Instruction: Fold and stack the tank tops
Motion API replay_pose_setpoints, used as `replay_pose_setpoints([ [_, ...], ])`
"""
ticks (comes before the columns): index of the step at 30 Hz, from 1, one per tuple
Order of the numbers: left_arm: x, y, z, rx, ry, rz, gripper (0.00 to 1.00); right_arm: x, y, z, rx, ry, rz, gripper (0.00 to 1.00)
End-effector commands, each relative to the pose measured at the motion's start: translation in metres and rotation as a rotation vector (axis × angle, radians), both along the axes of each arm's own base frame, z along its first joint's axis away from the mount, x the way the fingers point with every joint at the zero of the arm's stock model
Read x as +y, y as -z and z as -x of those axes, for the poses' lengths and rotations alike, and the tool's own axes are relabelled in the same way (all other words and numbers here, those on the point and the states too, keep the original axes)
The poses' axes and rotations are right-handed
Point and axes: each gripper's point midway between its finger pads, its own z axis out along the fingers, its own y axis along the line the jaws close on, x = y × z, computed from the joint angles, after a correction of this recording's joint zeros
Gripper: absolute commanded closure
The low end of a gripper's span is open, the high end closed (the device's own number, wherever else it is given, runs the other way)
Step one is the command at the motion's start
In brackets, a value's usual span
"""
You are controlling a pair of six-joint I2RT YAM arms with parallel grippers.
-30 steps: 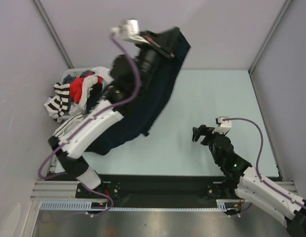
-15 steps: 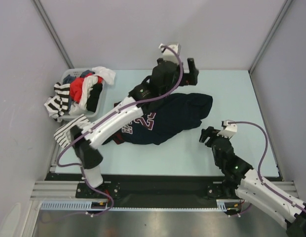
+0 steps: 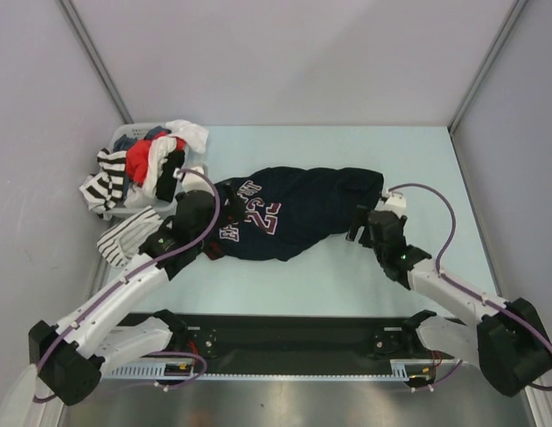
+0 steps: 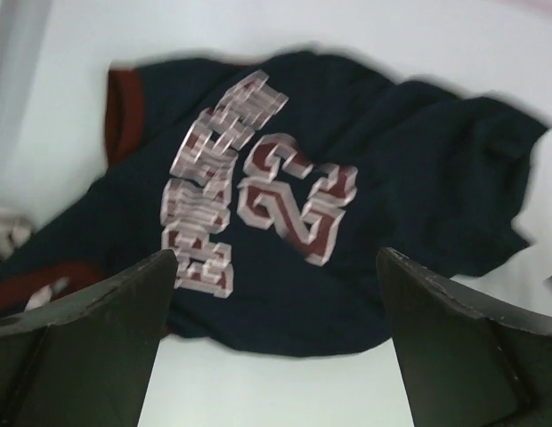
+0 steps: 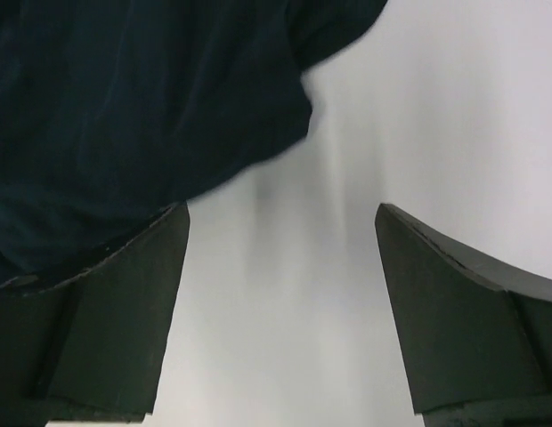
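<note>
The robot's left gripper needs to close on the near-side maroon trim [image 3: 213, 249] [image 4: 91, 269] of the navy tank top, next to the near end of the tank top's lettering.
The dark navy tank top [image 3: 298, 209] with maroon trim and a "23" lies crumpled across the middle of the table, print up [image 4: 285, 191]. My left gripper [image 3: 203, 238] hovers over its near left end, open and holding nothing [image 4: 276, 258]. The white tank top with thin dark stripes [image 3: 125, 236] lies beside the basket, partly under my left arm, and shows at the left edge of the left wrist view [image 4: 4, 236]. My right gripper [image 3: 354, 224] sits at the jersey's right end, open, with bare table between its fingers [image 5: 281, 209] and navy cloth [image 5: 125, 98] by its left finger.
A white basket [image 3: 125, 133] at the far left holds a heap of clothes, among them red, white and black-and-white striped pieces spilling over its rim. Grey walls close the table on the left, back and right.
My left gripper, shut on the raised jersey a second ago, swung it out, let it drop across the table, opened and drew back to the near left. The right gripper moved up to the jersey's right end.
</note>
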Motion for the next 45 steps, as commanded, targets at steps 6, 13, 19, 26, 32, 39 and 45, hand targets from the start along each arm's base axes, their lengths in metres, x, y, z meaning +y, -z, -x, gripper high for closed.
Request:
replay_pose_setpoints([
  [6, 0.025, 0.087, 0.005, 0.195, -0.051, -0.014, 0.0, 0.014, 0.004, -0.062, 0.139, -0.008, -0.226, 0.09],
  [13, 0.029, 0.133, -0.005, 0.344, -0.074, -0.083, 0.0, 0.022, 0.033, -0.081, 0.278, 0.013, -0.243, 0.3],
  [19, 0.035, 0.146, 0.001, 0.365, -0.09, -0.096, 0.0, 0.012, 0.016, -0.065, 0.249, 0.034, -0.237, 0.86],
  [26, 0.048, 0.115, 0.012, 0.27, -0.104, -0.079, 0.0, -0.02, -0.081, -0.028, -0.003, 0.152, -0.145, 1.0],
  [32, 0.041, 0.099, 0.001, 0.244, -0.086, -0.077, 0.0, -0.023, -0.12, -0.113, 0.047, 0.125, -0.102, 0.98],
  [39, 0.041, 0.086, -0.009, 0.255, -0.101, -0.101, 0.0, -0.026, -0.101, -0.18, 0.157, 0.115, -0.104, 0.11],
  [45, 0.039, 0.104, -0.003, 0.266, -0.083, -0.087, 0.0, -0.008, -0.058, -0.104, 0.179, -0.007, -0.193, 0.38],
])
